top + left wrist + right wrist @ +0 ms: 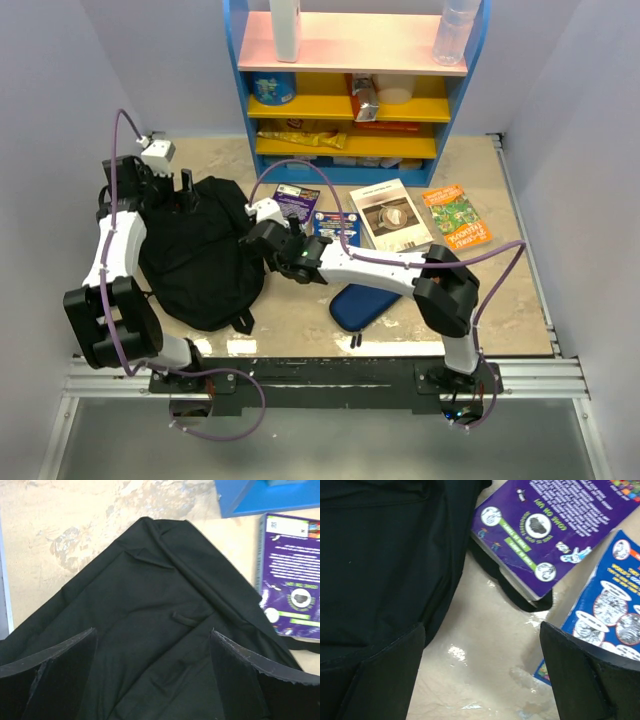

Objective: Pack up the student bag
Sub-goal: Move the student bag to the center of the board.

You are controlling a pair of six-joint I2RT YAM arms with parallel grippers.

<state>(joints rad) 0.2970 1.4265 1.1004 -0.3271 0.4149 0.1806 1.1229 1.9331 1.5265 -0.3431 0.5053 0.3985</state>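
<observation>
The robot's left gripper will next go to the far end of the zipper flap (216,226) (169,630) on the student bag and close there, beside its far edge.
The student bag (200,255), a large black backpack, lies flat on the left half of the table. My left gripper (185,190) hovers open over its far end; in the left wrist view black fabric (150,605) fills the gap between the fingers (65,665). My right gripper (258,228) is open at the bag's right edge, above bare tabletop (485,645) between the bag (380,555) and a blue book (610,620). A purple book (555,525) lies just ahead, with a black strap (520,597) curling beneath it. Neither gripper holds anything.
Right of the bag lie the purple book (296,203), the blue book (336,226), a grey book (393,214) and an orange book (457,215). A dark-blue pencil case (362,305) sits under the right forearm. A blue and yellow shelf unit (355,90) stands at the back.
</observation>
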